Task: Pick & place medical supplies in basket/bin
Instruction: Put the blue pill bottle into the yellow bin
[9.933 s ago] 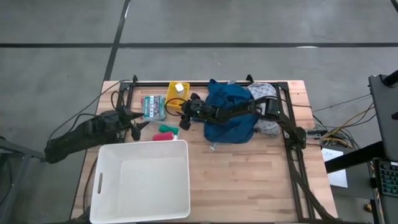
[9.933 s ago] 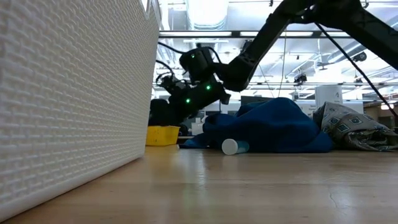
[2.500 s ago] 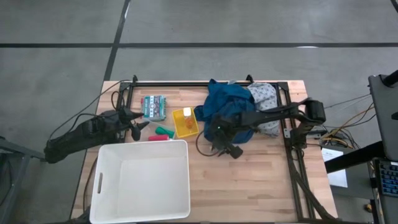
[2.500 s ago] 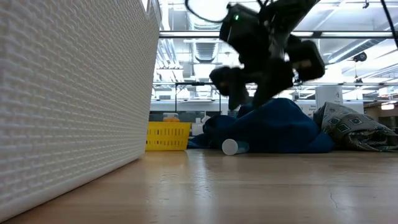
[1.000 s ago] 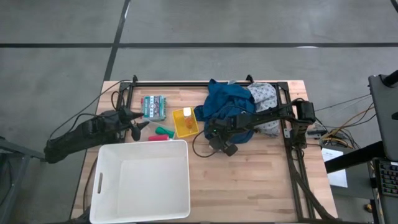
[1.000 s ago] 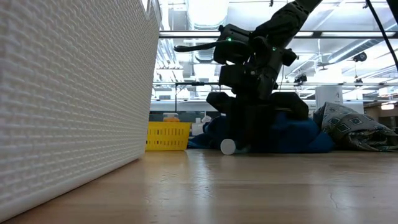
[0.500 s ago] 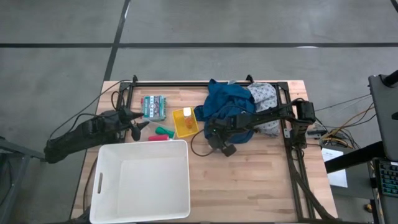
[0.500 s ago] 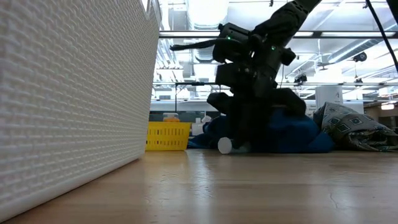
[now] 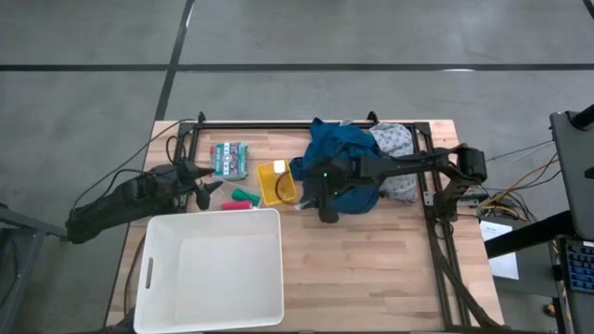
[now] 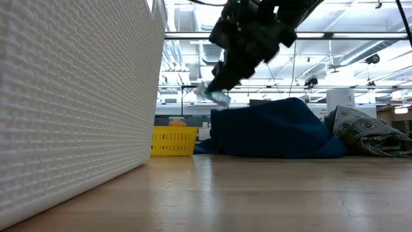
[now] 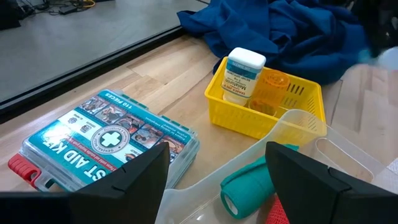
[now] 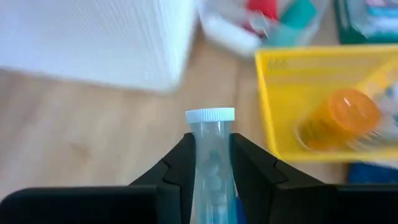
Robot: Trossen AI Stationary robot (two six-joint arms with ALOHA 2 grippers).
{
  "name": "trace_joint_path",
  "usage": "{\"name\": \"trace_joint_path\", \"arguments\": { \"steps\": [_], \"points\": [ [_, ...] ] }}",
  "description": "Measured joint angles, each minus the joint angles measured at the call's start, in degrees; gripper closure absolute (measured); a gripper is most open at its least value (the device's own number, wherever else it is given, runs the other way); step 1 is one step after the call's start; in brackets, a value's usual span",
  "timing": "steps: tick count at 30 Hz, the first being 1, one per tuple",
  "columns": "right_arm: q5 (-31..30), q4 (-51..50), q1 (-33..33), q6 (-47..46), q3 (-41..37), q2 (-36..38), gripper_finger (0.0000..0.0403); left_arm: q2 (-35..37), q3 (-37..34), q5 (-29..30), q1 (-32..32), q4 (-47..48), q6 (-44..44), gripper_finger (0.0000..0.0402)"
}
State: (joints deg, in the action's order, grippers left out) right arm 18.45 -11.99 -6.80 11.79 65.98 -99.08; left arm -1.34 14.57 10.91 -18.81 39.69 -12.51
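Note:
I need to let go of the clear tube with my right gripper in the yellow basket's end [image 9: 275, 193] [image 12: 291, 99] that is nearest to the big white bin.
My right gripper [image 12: 210, 163] hangs above the table between the yellow basket [image 9: 278, 183] and the blue garment [image 9: 345, 158], shut on a clear tube with a white cap [image 12: 210, 116]. The low view shows the tube [image 10: 211, 95] in the air. The big white bin [image 9: 209, 269] stands at the near left. At the left, my left gripper [image 9: 208, 186] waits open over a clear tray holding a green bandage roll [image 11: 249, 186] and a red one [image 9: 239, 204]. The grey speckled cloth [image 9: 395, 139] lies right of the garment. My right gripper pinches the tube's clear body [image 12: 210, 149] just under the cap, between its two fingers [image 12: 180, 168]. The tube lies along the fingers and its capped end sticks out past their tips. The fingers slant down toward the table's left. The tube is lifted clear of the table.
The yellow basket [image 11: 267, 106] holds an orange bottle [image 12: 339, 118] and a white bottle [image 11: 244, 74]. A first aid kit [image 9: 228, 159] lies at the far left. Bare wood stretches right of the bin [image 10: 77, 96], along the near edge.
My right gripper has risen from the table at the garment's near edge, rolling its wrist and shifting a little toward the yellow basket. The tube, which lay on the wood, has come up with it and hangs clear.

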Motion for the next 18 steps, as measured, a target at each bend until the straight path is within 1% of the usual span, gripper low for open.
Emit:
{"name": "trace_joint_path", "arguments": {
  "steps": [3,5,12,18],
  "points": [
    [7.93,5.95,-1.95,-5.76,0.0,0.11,0.0318,0.0,0.0,-0.01,0.0,0.01,-0.01,0.013],
    [9.68,9.37,-3.04,-8.58,0.0,-0.08,0.032,0.0,0.0,-0.01,0.0,-0.01,0.0,0.013],
    [9.97,21.26,-5.13,-13.89,-0.56,-0.58,0.0319,0.0,0.0,0.0,0.0,0.01,0.0,0.013],
    [8.51,31.7,-5.3,-17.67,-0.66,-4.22,0.0315,0.01,0.0,0.0,0.0,0.01,0.0,0.013]
  ]
}}
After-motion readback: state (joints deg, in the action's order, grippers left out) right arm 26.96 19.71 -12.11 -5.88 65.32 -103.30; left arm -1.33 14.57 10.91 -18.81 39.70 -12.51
